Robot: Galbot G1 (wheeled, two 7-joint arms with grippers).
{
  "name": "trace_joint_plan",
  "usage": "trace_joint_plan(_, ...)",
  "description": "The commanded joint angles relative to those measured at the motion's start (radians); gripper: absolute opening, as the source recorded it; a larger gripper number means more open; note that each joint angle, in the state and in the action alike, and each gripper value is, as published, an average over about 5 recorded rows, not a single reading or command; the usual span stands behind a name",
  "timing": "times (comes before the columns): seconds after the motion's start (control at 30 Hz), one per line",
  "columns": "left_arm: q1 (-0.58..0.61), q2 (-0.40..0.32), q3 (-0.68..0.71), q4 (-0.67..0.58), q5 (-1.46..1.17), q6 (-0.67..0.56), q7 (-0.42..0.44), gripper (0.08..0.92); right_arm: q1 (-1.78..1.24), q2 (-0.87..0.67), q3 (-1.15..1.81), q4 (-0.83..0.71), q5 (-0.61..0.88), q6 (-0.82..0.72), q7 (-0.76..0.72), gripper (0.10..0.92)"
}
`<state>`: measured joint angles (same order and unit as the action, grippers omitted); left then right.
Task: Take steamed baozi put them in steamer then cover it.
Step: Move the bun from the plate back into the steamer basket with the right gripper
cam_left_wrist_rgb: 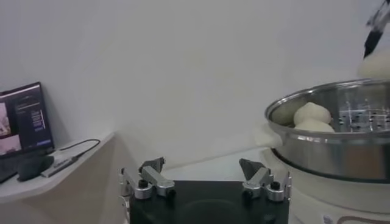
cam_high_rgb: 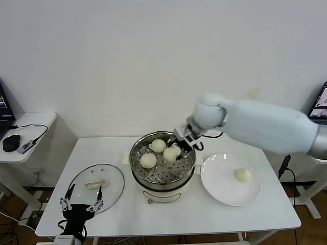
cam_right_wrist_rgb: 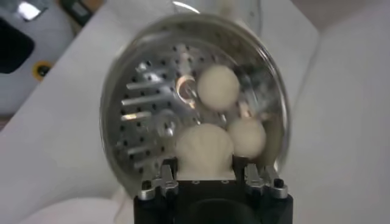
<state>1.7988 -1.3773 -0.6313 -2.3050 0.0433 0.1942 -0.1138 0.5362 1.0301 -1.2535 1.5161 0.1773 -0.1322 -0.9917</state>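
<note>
The robot's right gripper needs to release the baozi on the front part of the steamer's perforated bottom (cam_high_rgb: pixel 163 174) (cam_right_wrist_rgb: pixel 161 96).
The steel steamer (cam_high_rgb: pixel 162 176) stands mid-table on its cream pot base. Two baozi (cam_high_rgb: pixel 158 145) (cam_high_rgb: pixel 148 161) lie on its perforated floor. My right gripper (cam_high_rgb: pixel 182 139) reaches in from the right rear and is shut on a third baozi (cam_high_rgb: pixel 171 152), above the steamer's rim. In the right wrist view the gripper (cam_right_wrist_rgb: pixel 205 163) clasps that baozi (cam_right_wrist_rgb: pixel 204 143) beside two others (cam_right_wrist_rgb: pixel 218 85) (cam_right_wrist_rgb: pixel 247 135). A fourth baozi (cam_high_rgb: pixel 243 175) lies on the white plate (cam_high_rgb: pixel 219 186). The glass cover (cam_high_rgb: pixel 110 178) lies flat at the left. My left gripper (cam_high_rgb: pixel 80 205) is open and parked in front of it.
A side table (cam_high_rgb: pixel 36 120) at the far left holds a mouse (cam_high_rgb: pixel 11 143) and cables. The left wrist view shows the steamer's rim (cam_left_wrist_rgb: pixel 341 137) and a laptop (cam_left_wrist_rgb: pixel 21 119). A screen edge (cam_high_rgb: pixel 321 104) stands at the far right. The wall is close behind the table.
</note>
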Motion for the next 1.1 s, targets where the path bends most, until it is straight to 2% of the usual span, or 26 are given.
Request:
trace_joint_plan(0.03,0.0,-0.002,-0.005,0.002,-0.003,-0.001,0.0,0.823,-0.025,0.118,-0.051,-0.033,-0.107,0.164,0.008,0.568)
trace_joint_plan(0.3,0.0,-0.007,-0.008,0.003,-0.006,-0.002,-0.001,0.823,-0.052,0.156,-0.064,-0.053,-0.226,0.262,0.019,0.568)
trace_joint_plan(0.67,-0.005,-0.009,-0.004,0.01,-0.007,-0.003,-0.003,0.823,-0.049,0.132,-0.077,-0.039,-0.282,0.335,-0.009,0.577)
trace_joint_plan(0.9,-0.004,-0.01,-0.002,0.012,-0.006,-0.003,-0.003,0.823,-0.051,0.118,-0.073,-0.019,-0.277,0.324,-0.011,0.579)
trace_joint_plan(1.0,-0.003,-0.01,-0.002,0.01,-0.006,-0.003,-0.003,0.823,-0.041,0.104,-0.074,-0.001,-0.27,0.313,-0.019,0.606)
trace_joint_plan(1.1,-0.002,-0.01,-0.002,0.009,-0.006,-0.003,-0.004,0.823,-0.024,0.089,-0.071,0.008,-0.259,0.311,-0.017,0.679)
